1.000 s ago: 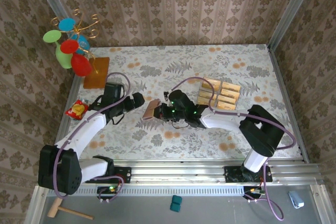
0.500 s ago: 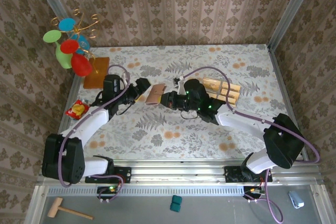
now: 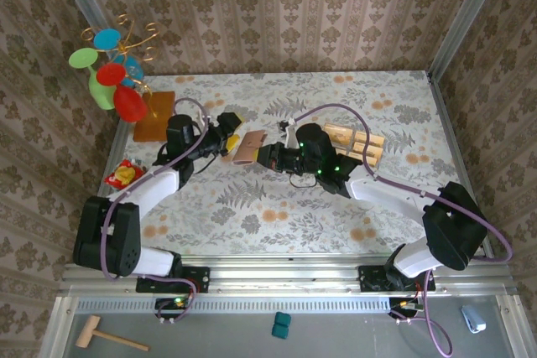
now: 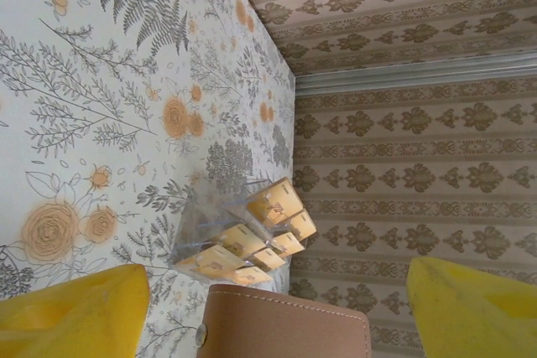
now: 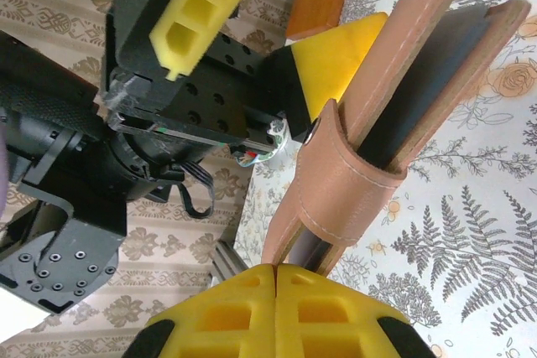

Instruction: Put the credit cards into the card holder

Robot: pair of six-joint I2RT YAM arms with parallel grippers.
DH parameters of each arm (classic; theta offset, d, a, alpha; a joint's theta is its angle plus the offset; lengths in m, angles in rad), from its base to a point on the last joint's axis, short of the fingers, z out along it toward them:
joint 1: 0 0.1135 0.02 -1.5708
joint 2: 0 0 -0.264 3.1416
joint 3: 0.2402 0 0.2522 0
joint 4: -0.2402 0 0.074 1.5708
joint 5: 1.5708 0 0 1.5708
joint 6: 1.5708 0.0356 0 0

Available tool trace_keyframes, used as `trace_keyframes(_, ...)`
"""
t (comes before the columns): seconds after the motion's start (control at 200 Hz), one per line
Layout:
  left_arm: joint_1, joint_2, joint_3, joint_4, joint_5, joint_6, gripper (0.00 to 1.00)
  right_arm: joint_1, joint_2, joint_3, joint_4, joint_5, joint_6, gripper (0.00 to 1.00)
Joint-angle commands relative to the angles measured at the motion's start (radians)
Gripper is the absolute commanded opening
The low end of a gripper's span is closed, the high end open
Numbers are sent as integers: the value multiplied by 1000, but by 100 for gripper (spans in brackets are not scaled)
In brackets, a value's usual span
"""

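Note:
The strap is round the card holder in my right gripper, so my left gripper needs to take the card holder's free edge (image 4: 285,301) before my right gripper opens the strap.
The reddish-brown card holder (image 3: 249,147) hangs above the table's middle left, and my right gripper (image 3: 265,155) is shut on its lower edge. In the right wrist view the holder (image 5: 394,106) rises from the closed yellow pads (image 5: 243,308), its strap looped round it. My left gripper (image 3: 232,136) stands open at the holder's left end. In the left wrist view the holder (image 4: 285,324) lies between the two yellow fingertips (image 4: 75,316), apart from both. Tan-gold credit cards (image 4: 273,203) stand in a clear tray (image 3: 352,147) right of the holder.
An orange-brown wooden board (image 3: 154,115) lies at the back left, beside a stand of coloured cups (image 3: 109,69). A red-and-yellow packet (image 3: 123,175) sits near the left edge. Patterned walls close the table on three sides.
My right gripper carried the card holder up and toward the back. The left gripper moved in to meet it, and its jaws have narrowed a little around the holder's end.

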Motion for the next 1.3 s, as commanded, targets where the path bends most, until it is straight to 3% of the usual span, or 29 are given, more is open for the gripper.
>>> trace_keyframes(0.0,-14,9,-22,59,29,-33,81,-8,5,40,36,-26,-4,0)
trace_keyframes(0.265,-23,14,-38,73,24,-33,80,-13,4,30,51,-27,1,0)
trace_keyframes(0.505,-40,46,-49,223,39,-117,68,-13,25,9,99,-29,20,0)
trace_keyframes(0.685,-43,60,-67,305,41,-157,54,-19,23,-10,101,-23,18,0)
trace_keyframes(1.13,-40,-2,-52,198,17,-60,19,-33,29,-52,90,-8,24,0)
trace_keyframes(1.295,-39,-68,-14,1,-15,118,11,-52,0,-63,23,-1,3,36)
